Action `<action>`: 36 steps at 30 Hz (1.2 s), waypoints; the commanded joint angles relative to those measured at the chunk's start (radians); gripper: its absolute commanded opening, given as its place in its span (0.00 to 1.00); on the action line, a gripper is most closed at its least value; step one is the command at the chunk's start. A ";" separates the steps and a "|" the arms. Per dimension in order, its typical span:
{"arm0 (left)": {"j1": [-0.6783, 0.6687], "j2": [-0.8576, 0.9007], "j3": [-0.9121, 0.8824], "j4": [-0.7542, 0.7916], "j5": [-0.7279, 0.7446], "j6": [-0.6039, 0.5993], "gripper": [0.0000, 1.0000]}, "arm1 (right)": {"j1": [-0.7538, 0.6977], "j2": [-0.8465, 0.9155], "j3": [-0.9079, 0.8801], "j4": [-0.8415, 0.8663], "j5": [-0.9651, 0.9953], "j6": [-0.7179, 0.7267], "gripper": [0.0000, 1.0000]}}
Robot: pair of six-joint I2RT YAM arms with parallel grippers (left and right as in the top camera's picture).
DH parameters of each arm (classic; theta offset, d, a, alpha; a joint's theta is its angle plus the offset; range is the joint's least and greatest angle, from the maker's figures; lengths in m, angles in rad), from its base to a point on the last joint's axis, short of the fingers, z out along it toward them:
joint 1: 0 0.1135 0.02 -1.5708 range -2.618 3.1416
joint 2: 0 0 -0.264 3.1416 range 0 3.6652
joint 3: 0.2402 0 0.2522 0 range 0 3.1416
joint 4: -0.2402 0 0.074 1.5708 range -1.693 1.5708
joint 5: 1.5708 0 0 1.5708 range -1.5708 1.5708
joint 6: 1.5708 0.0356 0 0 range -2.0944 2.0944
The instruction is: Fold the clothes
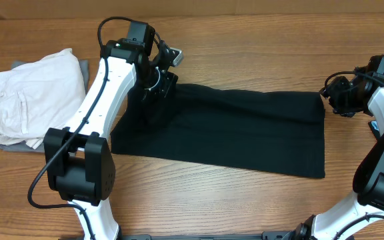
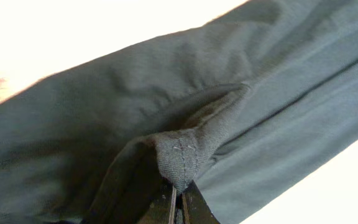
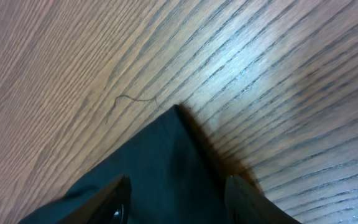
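The far corner of the black T-shirt lies flat under the open fingers of the robot's right gripper, so the robot should lower them and pinch the short edge (image 1: pixel 322 105) beside it before pulling.
The black T-shirt (image 1: pixel 245 130) lies folded into a long band across the middle of the table. My left gripper (image 1: pixel 160 85) is at its far left corner, shut on a stitched hem of the shirt (image 2: pixel 182 155) and lifting it into a small peak. My right gripper (image 1: pixel 330 95) is at the shirt's far right corner. Its jaws are open, one finger on each side of the corner of the black fabric (image 3: pixel 166 168), which lies flat on the wood.
A folded off-white pocketed garment (image 1: pixel 25 93) lies on a grey item at the left edge of the table. A thin loose thread (image 3: pixel 129 102) lies on the wood beyond the shirt's right corner.
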 commanded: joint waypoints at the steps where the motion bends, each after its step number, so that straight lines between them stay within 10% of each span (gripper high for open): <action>1: 0.007 -0.021 0.031 -0.003 -0.076 0.023 0.04 | -0.003 -0.029 -0.014 -0.005 0.036 -0.006 0.53; 16: 0.006 -0.021 0.031 0.000 -0.080 0.023 0.04 | -0.014 -0.029 -0.066 -0.117 0.022 -0.003 0.31; 30: 0.005 -0.021 0.031 0.005 -0.079 0.023 0.04 | -0.039 -0.029 -0.066 -0.232 0.025 0.035 0.56; 36: 0.005 -0.021 0.031 0.005 -0.080 0.023 0.04 | -0.042 -0.029 -0.066 -0.254 -0.062 0.035 0.36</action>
